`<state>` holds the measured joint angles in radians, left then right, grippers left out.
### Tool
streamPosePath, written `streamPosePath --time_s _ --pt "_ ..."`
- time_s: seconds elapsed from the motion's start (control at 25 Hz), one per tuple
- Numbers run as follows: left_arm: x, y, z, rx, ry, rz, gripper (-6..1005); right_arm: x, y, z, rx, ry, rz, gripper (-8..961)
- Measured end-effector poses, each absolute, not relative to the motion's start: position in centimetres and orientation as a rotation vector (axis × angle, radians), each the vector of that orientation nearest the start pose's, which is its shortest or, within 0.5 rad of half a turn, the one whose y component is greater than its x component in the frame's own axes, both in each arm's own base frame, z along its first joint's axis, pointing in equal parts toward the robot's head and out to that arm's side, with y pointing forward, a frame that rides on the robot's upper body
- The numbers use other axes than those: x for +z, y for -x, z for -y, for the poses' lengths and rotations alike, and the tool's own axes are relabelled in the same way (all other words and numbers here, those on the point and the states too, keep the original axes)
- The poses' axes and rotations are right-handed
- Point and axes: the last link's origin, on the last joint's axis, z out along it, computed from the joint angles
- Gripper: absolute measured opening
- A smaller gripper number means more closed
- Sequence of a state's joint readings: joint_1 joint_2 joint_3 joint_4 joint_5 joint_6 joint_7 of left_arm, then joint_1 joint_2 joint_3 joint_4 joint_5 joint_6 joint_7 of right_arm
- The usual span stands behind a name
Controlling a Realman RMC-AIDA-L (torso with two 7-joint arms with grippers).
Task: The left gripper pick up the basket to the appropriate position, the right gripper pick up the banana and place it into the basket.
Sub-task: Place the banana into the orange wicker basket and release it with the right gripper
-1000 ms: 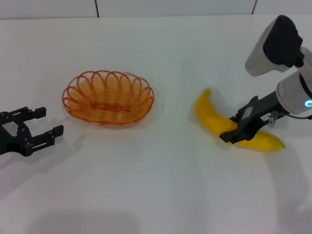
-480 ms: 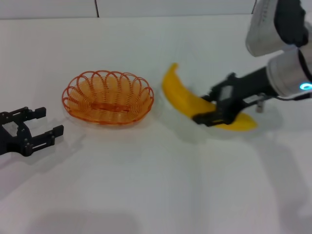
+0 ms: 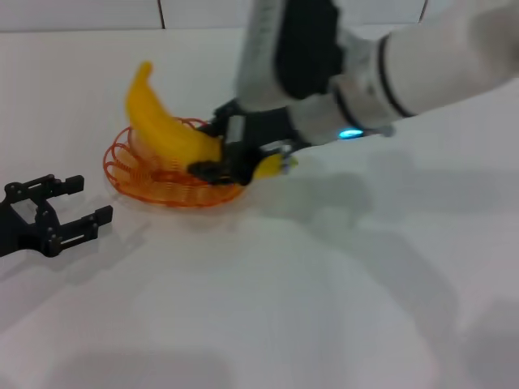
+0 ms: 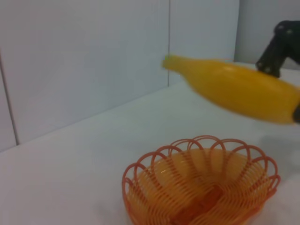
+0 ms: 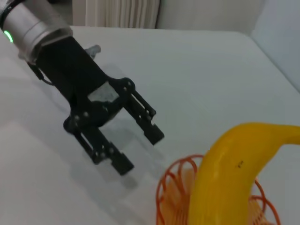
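Observation:
I need to release the banana across the middle of the orange wire basket [image 3: 167, 163] with my right gripper, one tip over its rim.
The orange wire basket [image 3: 162, 193] stands on the white table, left of centre. My right gripper [image 3: 209, 150] is shut on the yellow banana [image 3: 166, 130] and holds it tilted over the basket, one tip pointing up and away, the other near the basket's right rim. The left wrist view shows the banana [image 4: 234, 86] hanging clear above the basket [image 4: 154, 187]. My left gripper [image 3: 91, 198] hovers open above the table just left of the basket, holding nothing. From the right wrist, the left gripper [image 5: 140, 151] stands open beside the basket [image 5: 176, 187], with the banana [image 5: 225, 178] in front.
The right arm's white and grey wrist [image 3: 365, 81] reaches across the middle of the table from the right. A white wall [image 3: 243, 12] runs along the far edge. Only white tabletop [image 3: 268, 308] shows in front.
The right gripper lifted the banana off the table's right side and carried it left until it hangs over the basket. Basket and left gripper stayed put.

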<state>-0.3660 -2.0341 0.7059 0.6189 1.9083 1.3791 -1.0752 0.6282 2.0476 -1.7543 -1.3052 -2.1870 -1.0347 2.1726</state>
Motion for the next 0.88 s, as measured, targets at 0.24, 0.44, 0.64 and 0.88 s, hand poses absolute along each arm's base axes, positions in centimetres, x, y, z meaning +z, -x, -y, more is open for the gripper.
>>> streamPosePath --time_s 0.24,0.44,0.64,0.88 --pt "1.3 32.9 -31.0 -0.488 2.529 0.480 700 -9.4 -9.2 -37.0 -0.049 2.803 -0.074 479" --pt "1.2 32.9 -31.1 -0.489 2.533 0.478 700 -10.6 -9.4 -37.9 -0.048 2.759 -0.057 478" --pt "1.2 33.0 -31.2 -0.479 2.527 0.478 700 -11.3 -9.6 -37.6 -0.051 2.762 -0.049 478" --pt "1.2 33.0 -31.2 -0.474 2.524 0.481 700 -12.1 -10.2 -37.2 -0.099 2.783 -0.026 479"
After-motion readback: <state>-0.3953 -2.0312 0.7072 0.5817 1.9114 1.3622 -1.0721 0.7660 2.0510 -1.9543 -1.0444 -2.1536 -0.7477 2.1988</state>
